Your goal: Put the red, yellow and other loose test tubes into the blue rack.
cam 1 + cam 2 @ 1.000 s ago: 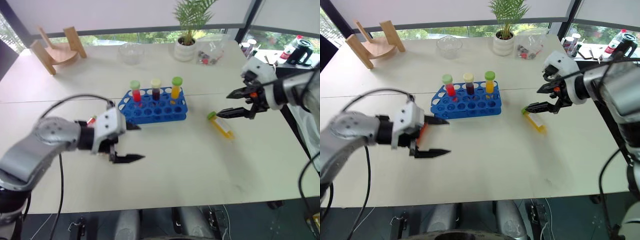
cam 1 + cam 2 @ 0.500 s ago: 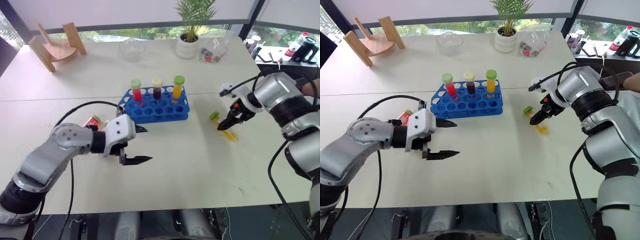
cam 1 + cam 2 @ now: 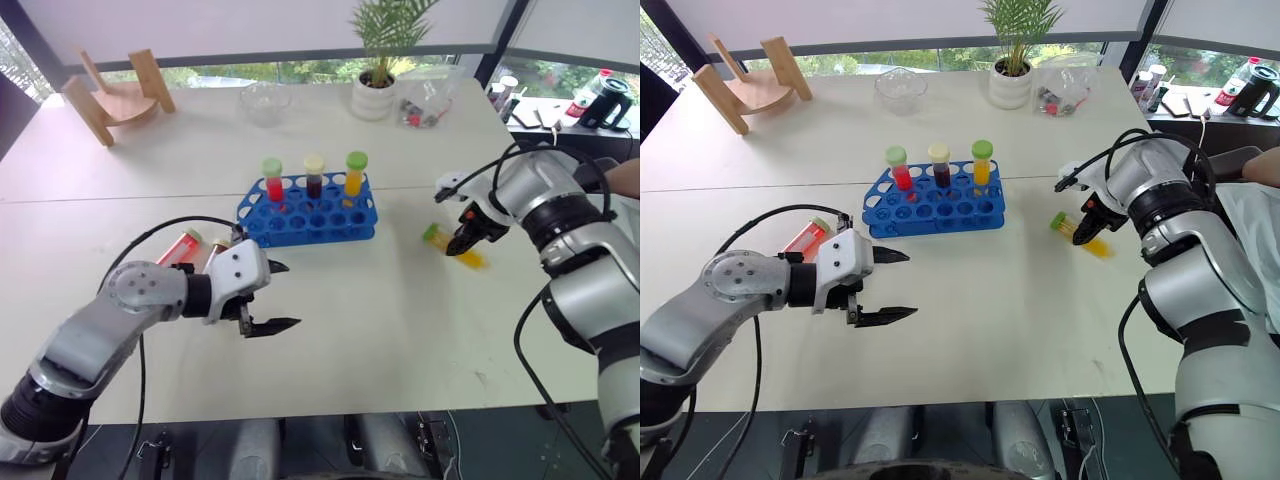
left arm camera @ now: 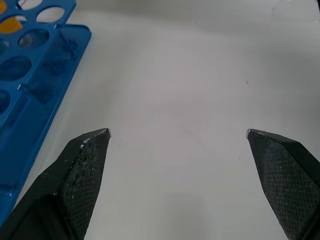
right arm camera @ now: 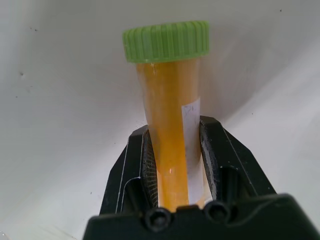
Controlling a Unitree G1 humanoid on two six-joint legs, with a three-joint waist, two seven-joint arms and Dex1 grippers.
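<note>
The robot's right gripper needs to release the yellow tube in the blue rack's front hole (image 3: 358, 214), just before the orange tube.
The blue rack (image 3: 312, 216) stands mid-table with three capped tubes upright in its back row: red (image 3: 272, 182), dark (image 3: 314, 177) and orange (image 3: 353, 174). To its right a yellow tube with a green cap (image 3: 431, 232) lies on the white table. My right gripper (image 3: 464, 241) points down and is shut on that tube's body, as the right wrist view shows (image 5: 170, 125). A loose red tube (image 3: 177, 247) lies on the table left of the rack, behind my left arm. My left gripper (image 3: 291, 295) hovers open in front of the rack's left end with nothing between its fingers (image 4: 87, 170).
Along the table's back stand a wooden stand (image 3: 112, 95), a glass bowl (image 3: 265, 102), a potted plant (image 3: 373, 88) and a clear bag (image 3: 425, 100). Bottles and a dark kettle (image 3: 600, 100) sit on a side surface at the right. A person's arm (image 3: 1262, 163) shows at the right edge.
My right gripper came down onto the yellow tube and shut on it. The left gripper sank a little toward the table and stayed open.
</note>
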